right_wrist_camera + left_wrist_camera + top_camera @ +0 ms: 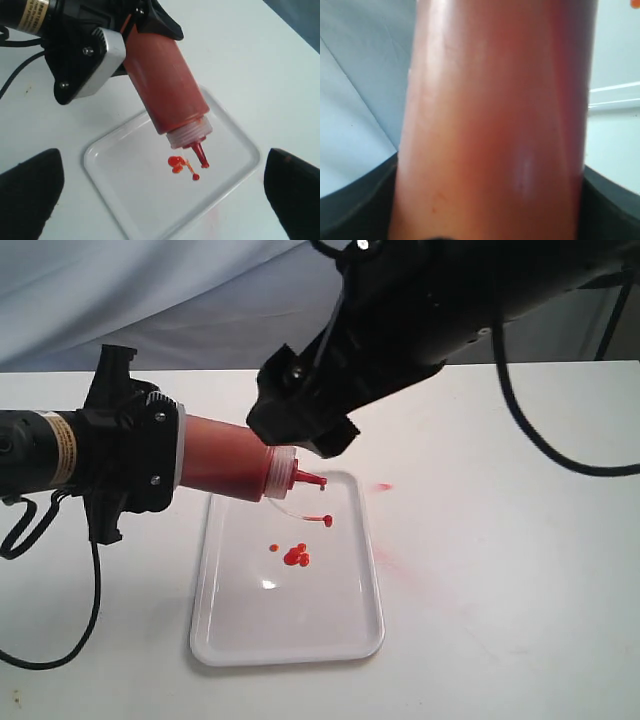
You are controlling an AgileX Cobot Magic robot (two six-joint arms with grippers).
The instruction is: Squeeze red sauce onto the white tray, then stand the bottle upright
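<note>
My right gripper is going next to the bottle's red body (pixel 216 456) (pixel 162 80), behind the bottle's clear cap, and will close there beside my left gripper.
My left gripper (pixel 165 455) is shut on the bottle (pixel 222 456) near its base and holds it tilted, with the red nozzle (pixel 306 478) pointing down over the far end of the white tray (pixel 290 625). Small blobs of red sauce (pixel 296 555) lie on the tray, and the bottle's red cap hangs by its strap under the nozzle tip. In the left wrist view the bottle (pixel 495 125) fills the frame between dark fingers (pixel 350 215). My right gripper (pixel 305 425) hovers well above the bottle, open and holding nothing. The right wrist view looks down on the bottle (pixel 167 85), the sauce (pixel 176 162) and the tray (pixel 150 210).
Faint pink smears (pixel 382 486) mark the white table right of the tray, with a second smear (pixel 405 565) nearer the front. A pale blue backdrop hangs behind the table. Black cables trail from both arms.
</note>
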